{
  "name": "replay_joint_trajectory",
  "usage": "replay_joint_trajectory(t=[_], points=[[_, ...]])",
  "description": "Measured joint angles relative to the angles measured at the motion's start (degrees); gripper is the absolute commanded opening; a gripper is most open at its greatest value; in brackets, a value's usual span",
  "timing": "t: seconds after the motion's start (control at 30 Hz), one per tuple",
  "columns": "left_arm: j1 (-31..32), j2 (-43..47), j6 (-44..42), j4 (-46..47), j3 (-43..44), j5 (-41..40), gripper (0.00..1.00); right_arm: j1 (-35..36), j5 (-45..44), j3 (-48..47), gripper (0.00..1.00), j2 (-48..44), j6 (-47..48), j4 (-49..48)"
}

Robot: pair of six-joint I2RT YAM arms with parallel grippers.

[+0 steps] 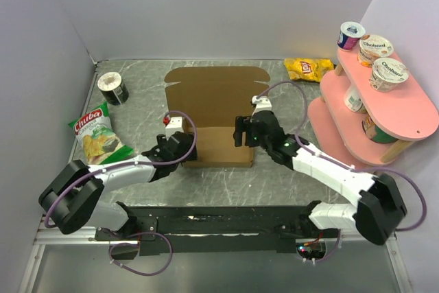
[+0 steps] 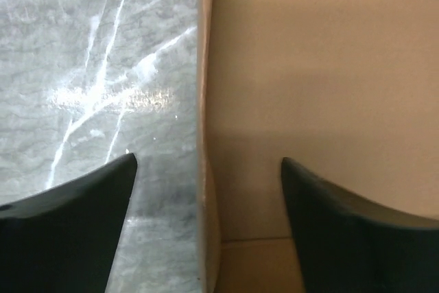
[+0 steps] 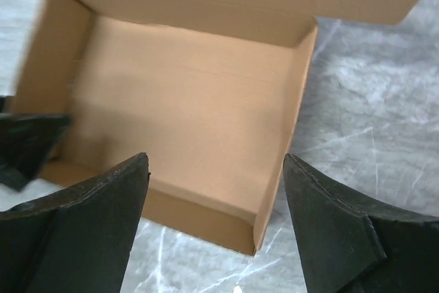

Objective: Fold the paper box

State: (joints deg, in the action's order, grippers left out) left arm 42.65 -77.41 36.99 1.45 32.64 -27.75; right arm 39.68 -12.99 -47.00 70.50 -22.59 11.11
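Observation:
Next, my left gripper needs to go to the paper box's lid and close on the lid's side flap (image 1: 171,101) facing the green chips bag.
The paper box (image 1: 221,143) is plain brown cardboard, partly folded into an open tray with raised walls. Its lid flap (image 1: 216,90) stands up at the back. My left gripper (image 1: 185,147) is open and straddles the tray's left wall. In the left wrist view (image 2: 209,169), one finger is over the table and the other is inside the box (image 2: 309,87). My right gripper (image 1: 241,132) is open at the tray's right wall. In the right wrist view (image 3: 216,169), it hangs above the box's (image 3: 185,101) near right corner, holding nothing.
A green chips bag (image 1: 99,135) and a black-and-white can (image 1: 113,88) lie at the left. A yellow chips bag (image 1: 309,68) lies at the back right. A pink tiered shelf (image 1: 405,111) with yogurt cups stands at the right. The grey marble table (image 1: 274,183) runs to the walls.

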Motion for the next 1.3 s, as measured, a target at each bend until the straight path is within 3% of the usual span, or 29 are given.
replay_joint_trajectory(t=[0.13,0.4,0.57,0.73,0.87,0.93,1.3], points=[[0.00,0.83,-0.57,-1.95,1.14,-0.20,0.96,-4.07,3.80,0.37,0.85,-5.03,1.92,-0.52],[-2.32,9.53,-3.15,-7.39,2.82,0.48,0.96,-20.94,15.96,2.12,0.88,-11.47,5.35,-3.82],[-13.11,20.13,-6.19,-6.10,2.75,11.76,0.96,-26.27,24.87,1.36,0.90,-7.34,8.48,-6.64],[-25.38,27.82,-7.82,1.05,2.69,25.03,0.96,-30.73,33.05,0.87,0.89,-3.80,11.10,-11.15],[-36.06,25.53,-7.54,10.01,0.98,36.81,0.96,-34.07,38.27,0.07,0.88,0.17,12.66,-14.84],[-38.27,22.69,-7.76,13.79,-0.09,41.29,0.98,-35.15,40.13,0.07,0.88,1.55,13.55,-15.93],[-38.69,7.23,-14.32,24.70,2.75,53.86,0.98,-38.07,49.86,-5.70,0.82,13.18,16.31,-22.91]])
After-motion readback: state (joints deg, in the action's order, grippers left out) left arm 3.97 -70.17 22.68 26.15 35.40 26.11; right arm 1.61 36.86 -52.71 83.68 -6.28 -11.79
